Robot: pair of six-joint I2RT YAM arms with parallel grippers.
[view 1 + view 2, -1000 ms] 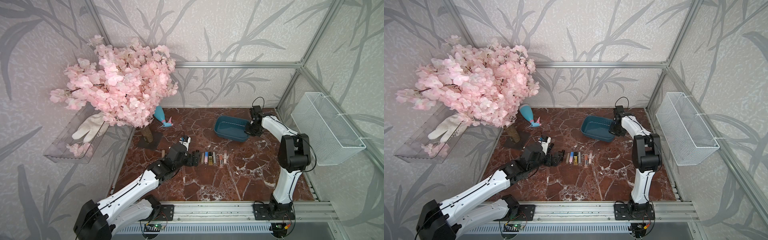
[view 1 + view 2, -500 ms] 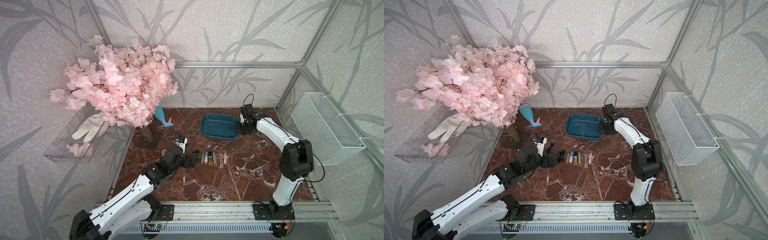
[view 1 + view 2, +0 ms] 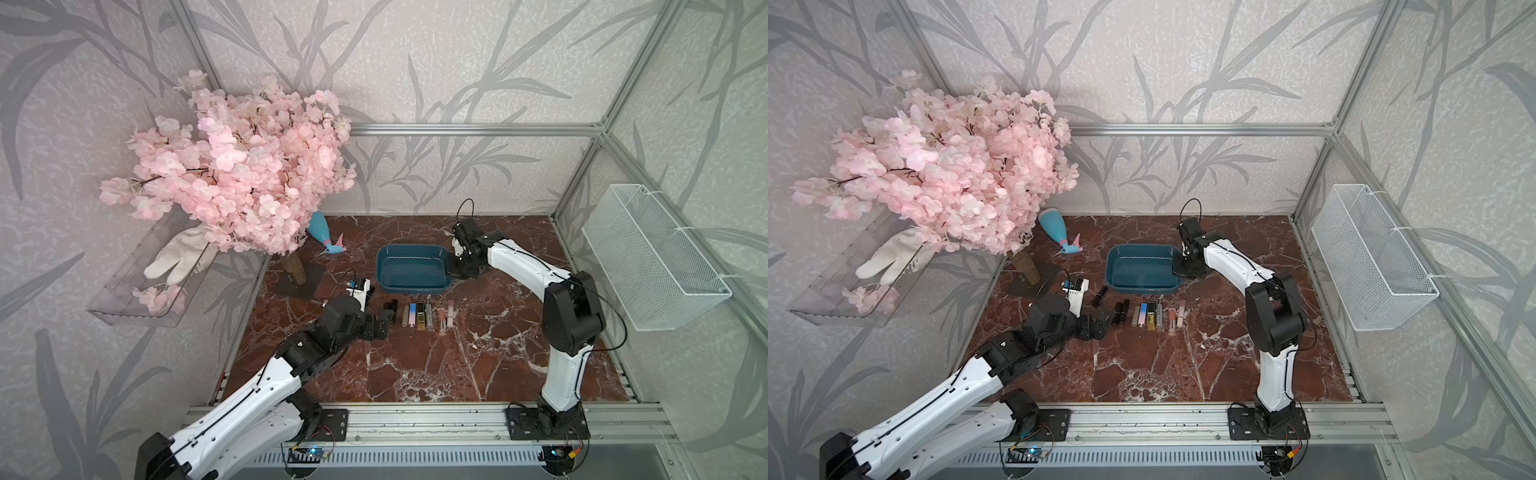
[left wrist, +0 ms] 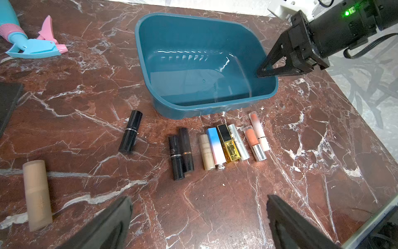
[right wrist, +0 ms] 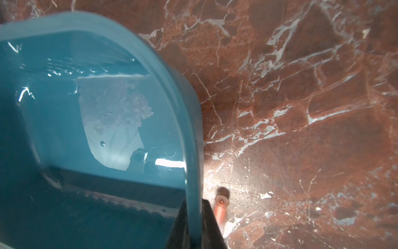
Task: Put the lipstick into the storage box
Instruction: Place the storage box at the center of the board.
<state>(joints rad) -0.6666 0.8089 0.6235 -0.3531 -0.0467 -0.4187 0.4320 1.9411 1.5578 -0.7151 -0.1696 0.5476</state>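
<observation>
Next, my right gripper puts the storage box, which it now holds just above the table, down on the table [image 3: 417, 280] close behind the row of lipsticks.
The dark teal storage box [image 3: 409, 247] [image 3: 1140, 247] hangs empty just above mid-table. My right gripper [image 3: 455, 270] [image 3: 1179, 270] is shut on the rim of its right end; the right wrist view shows both fingers pinching that rim [image 5: 175, 86] at the gripper [image 5: 195, 215]. Just in front of the box [image 4: 204, 110] lies a row of several lipsticks [image 3: 419, 318] [image 3: 1152, 316] [image 4: 224, 144]. A black lipstick [image 4: 131, 134] and a beige tube [image 4: 37, 194] lie apart to the left. My left gripper [image 3: 380, 326] [image 4: 199, 200] hovers open at the row's left end, holding nothing.
A pink blossom tree [image 3: 249, 166] on a black base stands at the back left. Beside it lies a blue and pink spray bottle [image 3: 326, 239]. A clear shelf with a white glove [image 3: 183, 257] hangs on the left wall. A white wire basket [image 3: 648, 257] hangs on the right wall.
My right gripper has brought the storage box leftward, so it now hangs just above the table behind the lipstick row. My left arm has drawn back a little to the left, still open.
</observation>
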